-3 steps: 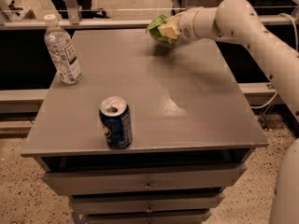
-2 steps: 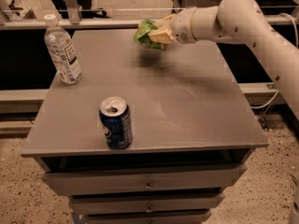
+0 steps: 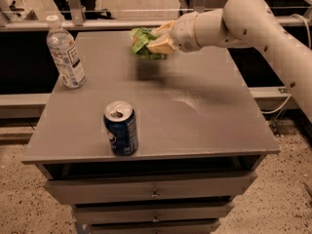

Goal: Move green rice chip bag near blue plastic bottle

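Note:
The robot's gripper needs to set the green rice chip bag down beside the clear plastic bottle, behind the blue soda can [image 3: 111,69].
The green rice chip bag [image 3: 142,42] is crumpled and held in the air above the far middle of the grey table top [image 3: 195,116]. My gripper [image 3: 157,39] reaches in from the right on a white arm and is shut on the bag. The bag's shadow falls on the table just below it. The plastic bottle [image 3: 65,52], clear with a white cap and a white label, stands upright at the far left corner of the table, some way left of the bag.
A blue soda can [image 3: 121,127], opened, stands upright near the front edge, left of centre. The table is a drawer cabinet with drawer fronts [image 3: 151,191] below. A rail and dark gaps lie behind the table. Speckled floor surrounds it.
My gripper has carried the green bag leftward across the far part of the table, toward the bottle. The bottle and the can have not moved.

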`<move>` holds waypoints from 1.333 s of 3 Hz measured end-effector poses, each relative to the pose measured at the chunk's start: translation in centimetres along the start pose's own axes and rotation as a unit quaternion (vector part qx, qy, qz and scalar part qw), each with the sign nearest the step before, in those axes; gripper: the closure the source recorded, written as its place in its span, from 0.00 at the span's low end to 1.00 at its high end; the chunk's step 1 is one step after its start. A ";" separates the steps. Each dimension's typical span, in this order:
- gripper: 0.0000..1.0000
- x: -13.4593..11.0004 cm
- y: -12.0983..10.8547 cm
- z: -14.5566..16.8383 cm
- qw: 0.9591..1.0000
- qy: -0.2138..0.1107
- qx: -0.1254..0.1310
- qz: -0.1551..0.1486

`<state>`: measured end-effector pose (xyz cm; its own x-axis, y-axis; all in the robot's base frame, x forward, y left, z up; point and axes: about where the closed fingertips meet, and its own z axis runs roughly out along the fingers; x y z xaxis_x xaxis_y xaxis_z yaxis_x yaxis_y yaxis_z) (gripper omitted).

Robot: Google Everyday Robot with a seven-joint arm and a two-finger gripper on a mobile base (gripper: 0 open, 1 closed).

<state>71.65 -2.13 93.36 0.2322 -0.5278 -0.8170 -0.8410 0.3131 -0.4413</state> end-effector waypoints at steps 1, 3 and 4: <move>1.00 -0.2 0.7 0.7 1.000 -0.001 -0.025 -0.012; 1.00 -1.7 7.0 3.4 0.988 -0.028 -0.133 -0.068; 1.00 -2.1 9.8 5.1 0.982 -0.047 -0.164 -0.083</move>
<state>65.47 6.07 88.86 0.4099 -0.4697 -0.7819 -0.8966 -0.0501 -0.4400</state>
